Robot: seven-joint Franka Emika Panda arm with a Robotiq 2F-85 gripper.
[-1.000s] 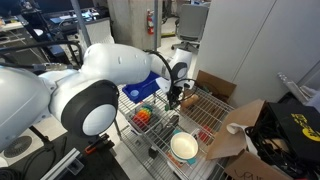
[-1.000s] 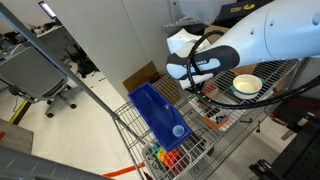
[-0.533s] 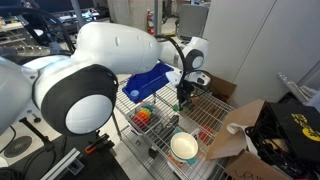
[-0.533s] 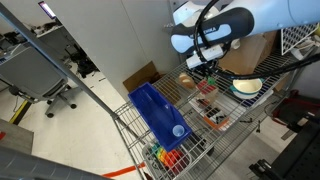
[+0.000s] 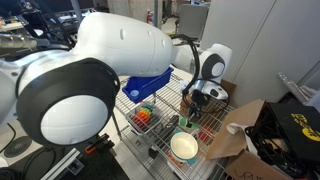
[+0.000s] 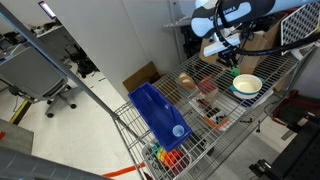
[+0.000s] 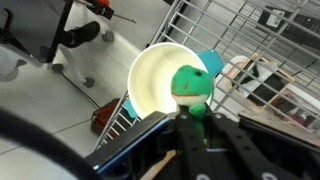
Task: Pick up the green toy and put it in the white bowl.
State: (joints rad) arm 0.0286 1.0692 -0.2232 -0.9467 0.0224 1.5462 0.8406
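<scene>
Next, my gripper releases the green toy on the pale inside bottom of the white bowl [image 5: 182,146] [image 7: 164,78].
In the wrist view my gripper [image 7: 190,114] is shut on the green toy [image 7: 188,82], a small green lump with a face that sticks out past the fingertips. The white bowl [image 7: 138,88] lies directly behind the toy, with its pale inside showing. In both exterior views the gripper [image 5: 197,101] [image 6: 230,62] hangs over the wire shelf, just beside and above the bowl [image 5: 173,151] [image 6: 247,94]. The toy itself shows as a small green lump at the fingertips in the exterior views.
A blue rectangular bin [image 5: 150,86] [image 6: 160,115] sits on the wire shelf [image 5: 212,117]. A red-orange-green toy [image 5: 145,116] [image 6: 165,157] lies near it. Open cardboard boxes [image 5: 240,130] stand beside the shelf. The bowl has teal handles.
The arm has swung away from the blue bin across the wire shelf toward the white bowl, carrying the green toy. The bowl and bin have not moved.
</scene>
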